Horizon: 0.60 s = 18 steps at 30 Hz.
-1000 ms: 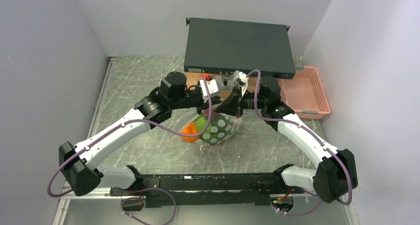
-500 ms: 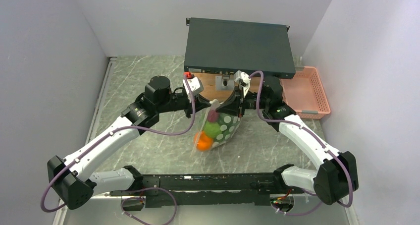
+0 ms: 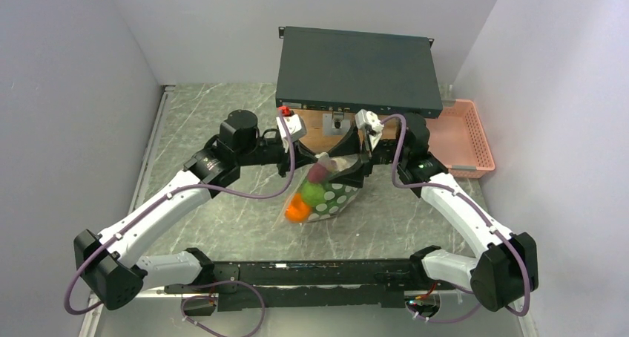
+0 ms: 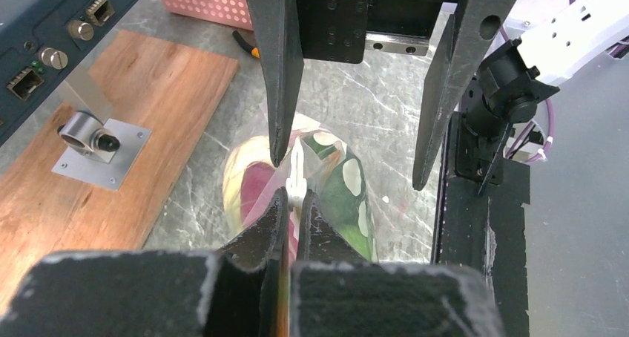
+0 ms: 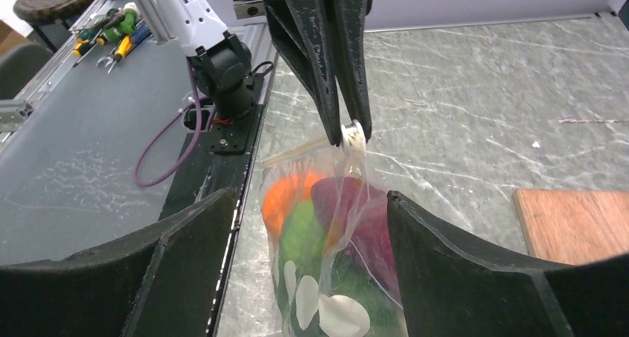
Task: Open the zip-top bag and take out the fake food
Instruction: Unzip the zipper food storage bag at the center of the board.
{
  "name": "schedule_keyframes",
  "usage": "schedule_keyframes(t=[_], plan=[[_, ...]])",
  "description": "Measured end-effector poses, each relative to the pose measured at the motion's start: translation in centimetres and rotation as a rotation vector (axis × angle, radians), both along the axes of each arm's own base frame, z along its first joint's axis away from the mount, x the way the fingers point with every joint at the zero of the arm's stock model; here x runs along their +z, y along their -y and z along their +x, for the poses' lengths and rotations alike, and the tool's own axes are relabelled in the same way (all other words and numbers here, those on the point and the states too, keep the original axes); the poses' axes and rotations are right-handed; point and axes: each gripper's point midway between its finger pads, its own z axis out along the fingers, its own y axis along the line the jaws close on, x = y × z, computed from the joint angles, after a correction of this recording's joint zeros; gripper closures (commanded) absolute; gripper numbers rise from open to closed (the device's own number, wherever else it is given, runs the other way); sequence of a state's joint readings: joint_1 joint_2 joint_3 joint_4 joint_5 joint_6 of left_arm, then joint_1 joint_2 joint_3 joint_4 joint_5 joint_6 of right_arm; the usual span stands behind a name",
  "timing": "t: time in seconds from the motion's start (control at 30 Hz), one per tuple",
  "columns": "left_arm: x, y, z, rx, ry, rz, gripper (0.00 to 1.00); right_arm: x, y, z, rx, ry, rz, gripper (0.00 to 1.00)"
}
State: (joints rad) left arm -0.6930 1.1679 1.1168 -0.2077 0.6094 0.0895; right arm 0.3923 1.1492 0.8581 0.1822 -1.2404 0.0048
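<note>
The zip-top bag hangs folded from the robot's left gripper at the white zipper tab, so the right gripper needs to pinch the bag's loose edge [image 5: 351,212] below and pull it straight.
The zip-top bag [image 3: 334,194], clear with white oval dots, hangs below my left gripper [image 4: 294,196]. That gripper is shut on the bag's white zipper tab [image 4: 297,170] at the top edge. The fake food shows through the plastic: an orange ball [image 3: 297,209], a green piece [image 3: 315,194] and a dark red piece [image 3: 320,174]. My right gripper [image 5: 311,203] is open, with one finger on each side of the bag [image 5: 334,263] and gaps showing. In the top view the right gripper [image 3: 357,165] sits at the bag's right side.
A dark rack unit [image 3: 356,70] stands at the back over a wooden board [image 4: 111,151] that carries a metal fitting [image 4: 93,133]. A pink basket [image 3: 456,136] is at the back right. Orange-handled pliers [image 4: 245,44] lie beside it.
My right gripper has opened and let go of the bag, drawing back slightly to the right. The left arm pulled left, and the bag now hangs from the left gripper alone.
</note>
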Motion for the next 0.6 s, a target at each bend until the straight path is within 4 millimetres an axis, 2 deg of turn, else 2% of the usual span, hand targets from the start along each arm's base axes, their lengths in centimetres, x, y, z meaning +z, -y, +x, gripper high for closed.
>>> schedule_keyframes(t=[0.13,0.23,0.37,0.47,0.6], plan=[[0.1,0.4,0.0,-0.022,-0.007,-0.002,1.0,0.5,0.0,-0.1,0.022,0.042,0.007,0.21],[0.3,0.7,0.0,-0.033,-0.008,-0.006,1.0,1.6,-0.1,0.3,0.029,0.097,0.012,0.2],[0.4,0.8,-0.1,-0.045,-0.011,-0.009,1.0,2.6,-0.3,0.7,0.034,0.148,0.018,0.24],[0.5,0.8,-0.2,-0.047,-0.012,-0.01,1.0,2.4,-0.3,0.8,0.043,0.156,0.009,0.29],[0.5,0.8,-0.2,-0.047,-0.012,-0.011,1.0,0.9,-0.2,0.6,0.059,0.136,-0.022,0.39]])
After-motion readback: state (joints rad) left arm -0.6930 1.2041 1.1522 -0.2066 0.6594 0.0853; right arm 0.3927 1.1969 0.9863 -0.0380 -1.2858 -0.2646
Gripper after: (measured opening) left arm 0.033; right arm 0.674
